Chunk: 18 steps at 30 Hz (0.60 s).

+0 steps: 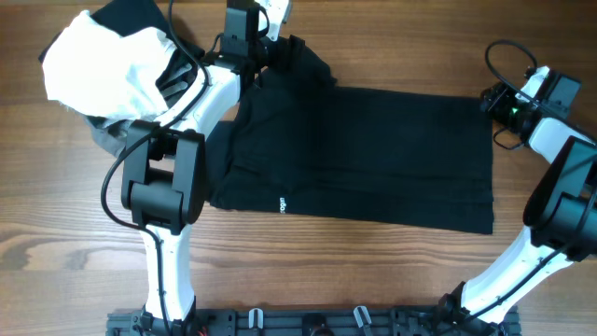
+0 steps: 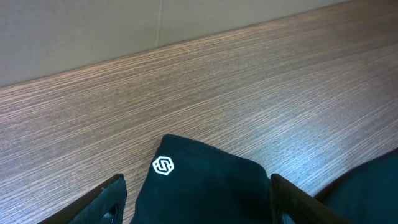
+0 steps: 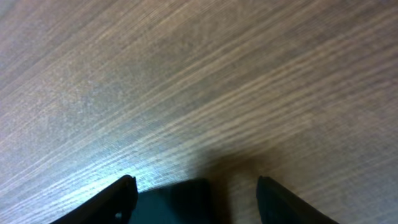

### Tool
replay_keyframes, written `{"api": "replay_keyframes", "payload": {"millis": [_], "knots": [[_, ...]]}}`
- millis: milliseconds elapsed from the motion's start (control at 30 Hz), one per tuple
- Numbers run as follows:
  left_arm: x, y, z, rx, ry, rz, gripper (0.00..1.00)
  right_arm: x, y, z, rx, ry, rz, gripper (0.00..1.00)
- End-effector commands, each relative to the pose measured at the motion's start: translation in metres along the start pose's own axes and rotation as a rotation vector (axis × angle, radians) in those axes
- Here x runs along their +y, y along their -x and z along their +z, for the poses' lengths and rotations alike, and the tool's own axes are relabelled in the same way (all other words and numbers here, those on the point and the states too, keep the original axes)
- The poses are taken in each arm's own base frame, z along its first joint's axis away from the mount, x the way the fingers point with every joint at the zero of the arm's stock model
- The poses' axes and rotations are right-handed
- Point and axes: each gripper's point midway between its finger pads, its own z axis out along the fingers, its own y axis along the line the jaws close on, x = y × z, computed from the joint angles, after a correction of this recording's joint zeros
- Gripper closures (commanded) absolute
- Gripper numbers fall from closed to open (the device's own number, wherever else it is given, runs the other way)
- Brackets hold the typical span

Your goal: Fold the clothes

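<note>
I need to close my left gripper on the cloth (image 1: 286, 51) (image 2: 172, 189) next to the white logo, at the bunched far corner of the black garment.
A black garment (image 1: 364, 154) lies spread flat across the wooden table, with a small white label near its front left edge. My left gripper (image 1: 270, 54) is at the garment's bunched far left corner. In the left wrist view the jaws (image 2: 196, 199) are open, with a fold of black cloth bearing a white logo (image 2: 205, 180) between them. My right gripper (image 1: 499, 101) is at the garment's far right corner. In the right wrist view its jaws (image 3: 196, 193) are open, with the dark corner of the cloth (image 3: 174, 202) between the fingers.
A pile of white and black clothes (image 1: 103, 65) sits at the far left, with grey cloth (image 1: 112, 135) below it beside the left arm. A black rail (image 1: 298, 322) runs along the front edge. A cable (image 1: 508, 51) loops near the right arm.
</note>
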Motion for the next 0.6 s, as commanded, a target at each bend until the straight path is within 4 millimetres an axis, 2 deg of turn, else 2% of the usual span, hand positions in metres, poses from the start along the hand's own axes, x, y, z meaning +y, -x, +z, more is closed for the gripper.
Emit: {"api": "replay_keyframes", "payload": {"millis": [0,100,167,200,267,367,433,500,567], "knots": [[-0.003,-0.002,0.003,0.002,-0.006,0.01,0.28,0.009,-0.035,0.022,0.098,0.008,0.026,0.44],[-0.003,-0.002,0.003,0.003,-0.006,0.01,0.27,0.016,-0.041,0.024,0.114,0.005,0.01,0.57],[-0.003,-0.002,0.003,0.003,-0.006,0.01,0.26,0.011,-0.04,0.023,0.11,-0.023,0.022,0.8],[-0.003,-0.002,0.004,0.004,-0.006,0.01,0.26,0.009,-0.039,0.022,0.109,-0.031,0.027,0.87],[-0.002,-0.005,0.004,0.013,-0.005,0.007,0.24,0.009,-0.032,0.017,0.096,-0.033,0.045,0.94],[-0.001,-0.011,0.007,0.025,-0.005,0.003,0.23,0.016,-0.013,0.002,0.05,-0.027,0.033,0.96],[0.001,-0.024,0.015,0.05,-0.006,-0.005,0.23,0.022,-0.004,-0.01,0.03,-0.02,0.028,0.96],[0.006,-0.043,0.031,0.07,-0.007,-0.012,0.27,0.026,-0.001,-0.021,0.033,-0.021,0.028,0.96],[0.01,-0.05,0.047,0.041,-0.011,-0.002,0.28,0.03,-0.005,-0.027,0.058,-0.015,0.034,0.95]]}}
